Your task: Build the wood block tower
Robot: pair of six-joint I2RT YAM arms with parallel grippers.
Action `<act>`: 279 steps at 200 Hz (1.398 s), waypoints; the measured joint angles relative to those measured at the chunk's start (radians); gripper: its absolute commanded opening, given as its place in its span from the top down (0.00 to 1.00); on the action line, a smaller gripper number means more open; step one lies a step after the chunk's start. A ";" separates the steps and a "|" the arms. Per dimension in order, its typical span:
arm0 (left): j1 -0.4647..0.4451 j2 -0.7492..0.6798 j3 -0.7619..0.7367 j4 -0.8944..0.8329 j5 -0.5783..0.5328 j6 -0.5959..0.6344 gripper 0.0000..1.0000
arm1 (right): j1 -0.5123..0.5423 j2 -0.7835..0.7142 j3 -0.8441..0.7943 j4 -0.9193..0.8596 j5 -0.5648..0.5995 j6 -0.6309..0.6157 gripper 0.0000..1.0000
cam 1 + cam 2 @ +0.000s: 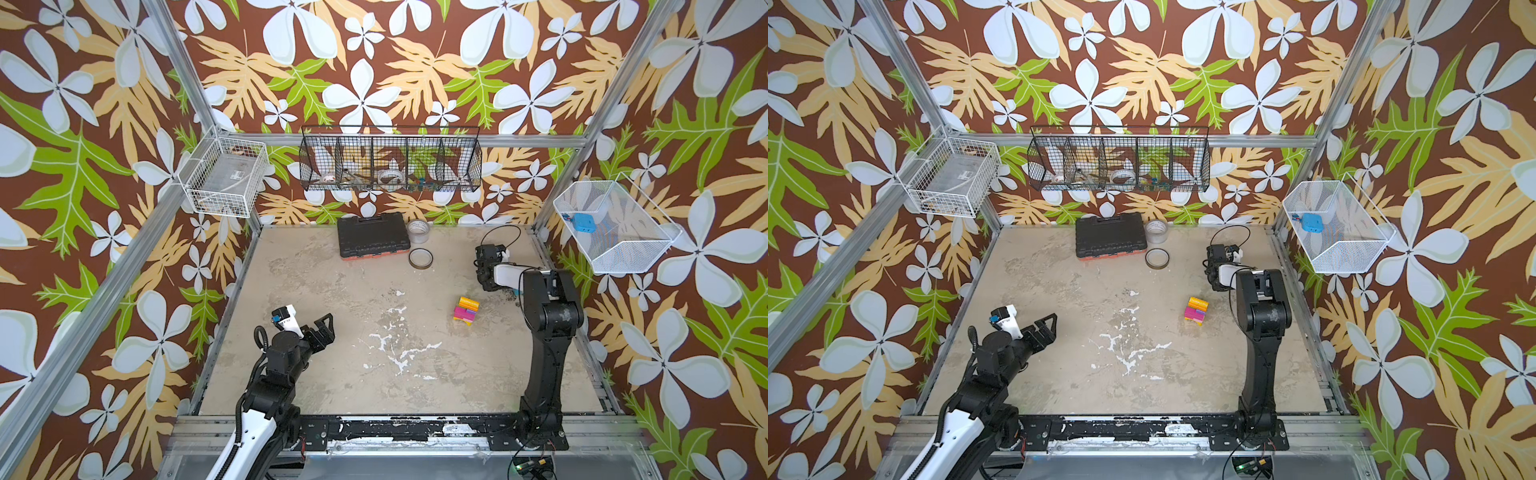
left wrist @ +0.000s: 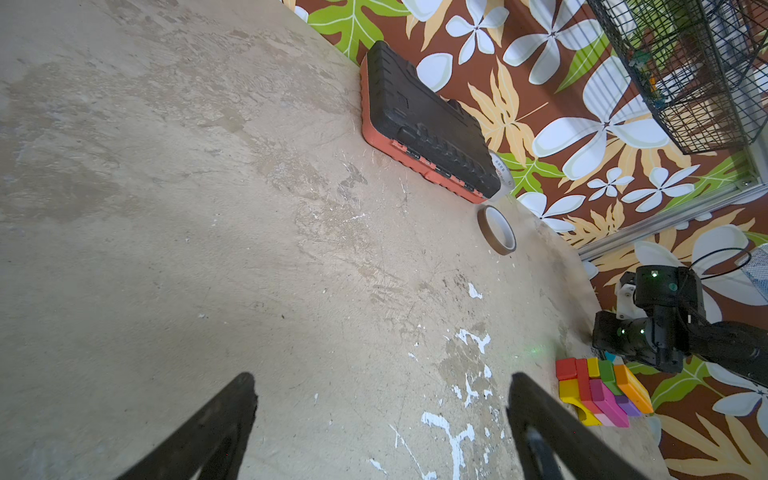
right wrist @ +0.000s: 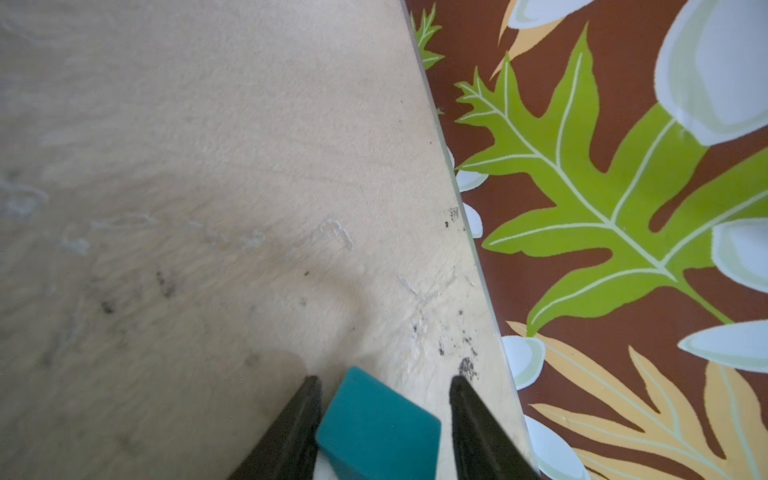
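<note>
I need to open my right gripper, turn it square to the teal block, since the block slants across its fingers, and take the block by its flat sides (image 3: 396,397).
The tower (image 1: 466,311) (image 1: 1196,311) is a small stack of wood blocks right of the table's middle. In the left wrist view the tower (image 2: 602,390) shows red, yellow, green, orange, magenta, pink and purple pieces. A teal block (image 3: 374,424) lies tilted between the fingers of my right gripper (image 3: 384,380), close to the table's right edge. One finger is at its corner and the other stands apart from it, so the jaws are open. In both top views my right arm (image 1: 540,299) hides those fingers. My left gripper (image 1: 324,326) (image 2: 382,378) hovers wide open and empty over the front left.
A black tool case (image 1: 372,235) and two tape rolls (image 1: 417,230) (image 1: 420,258) sit at the back of the table. Wire baskets hang on the walls: white (image 1: 224,176), black (image 1: 390,160), and white mesh (image 1: 615,228). The table's right edge (image 3: 478,249) runs beside the right gripper.
</note>
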 measured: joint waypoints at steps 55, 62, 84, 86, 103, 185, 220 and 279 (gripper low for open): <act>0.000 0.000 0.000 0.000 0.000 0.000 0.04 | 0.000 -0.023 -0.006 -0.006 -0.037 0.000 0.37; 0.000 0.002 0.000 0.000 0.000 0.000 0.05 | 0.000 -0.029 -0.006 -0.012 -0.050 -0.002 0.33; 0.000 0.003 0.000 0.000 0.000 0.000 0.05 | 0.000 -0.082 -0.029 -0.024 -0.129 -0.023 0.19; 0.000 0.003 0.000 0.000 0.000 0.000 0.05 | 0.000 -0.089 -0.033 -0.026 -0.140 -0.025 0.19; 0.000 0.005 0.000 0.000 0.000 0.000 0.05 | -0.014 -0.148 -0.047 -0.048 -0.232 -0.049 0.17; 0.000 0.007 0.000 0.000 0.002 0.000 0.05 | -0.192 -0.346 -0.100 -0.134 -0.735 -0.114 0.18; 0.000 0.004 0.000 0.000 0.004 0.000 0.04 | -0.264 -0.313 -0.125 -0.164 -0.880 -0.153 0.19; 0.000 0.008 0.000 0.000 0.004 0.000 0.05 | -0.275 -0.224 -0.116 -0.183 -0.970 -0.202 0.27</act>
